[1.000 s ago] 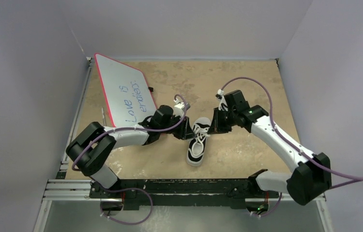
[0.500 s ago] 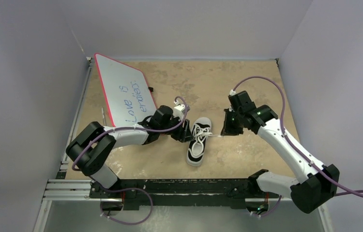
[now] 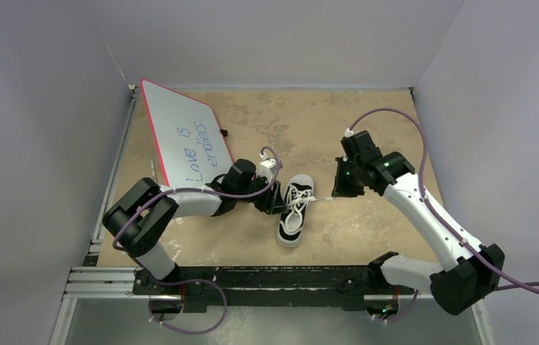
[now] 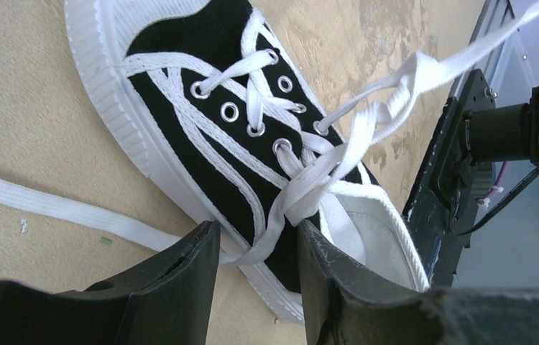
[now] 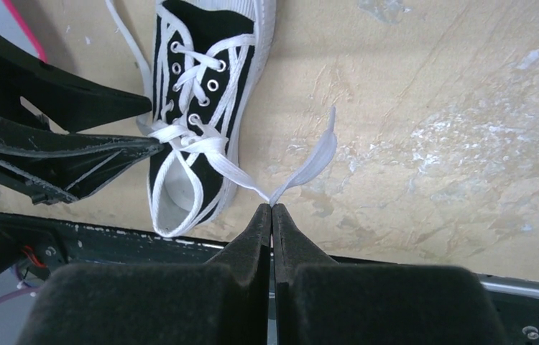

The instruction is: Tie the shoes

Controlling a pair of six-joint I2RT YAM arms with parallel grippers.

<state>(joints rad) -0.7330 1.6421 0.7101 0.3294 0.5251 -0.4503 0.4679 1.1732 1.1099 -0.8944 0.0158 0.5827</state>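
Next, my left gripper pinches the lace at the shoe's side (image 4: 256, 251) and pulls it away from my right gripper, as the crossed laces sit loose near the shoe's opening.
The black sneaker with white stripes, sole and toe cap (image 3: 292, 215) lies mid-table, toe toward the back. It also shows in the left wrist view (image 4: 231, 136) and the right wrist view (image 5: 202, 86). My left gripper (image 3: 276, 204) is open at the shoe's left side. A loop of white lace (image 4: 270, 241) near the crossed laces hangs between its fingers (image 4: 180, 287), unpinched. My right gripper (image 3: 338, 192) is shut on the other white lace (image 5: 249, 180) to the right of the shoe. The lace runs taut from the top eyelets, and its free end (image 5: 313, 158) sticks out beyond the tips.
A whiteboard with a red rim and blue writing (image 3: 184, 140) leans at the back left, just behind the left arm. A loose stretch of lace (image 4: 58, 208) lies on the table left of the shoe. The black mounting rail (image 3: 252, 277) runs along the near edge.
My right gripper has moved right, away from the shoe, drawing its lace out taut. My left gripper has shifted slightly nearer along the shoe's side.
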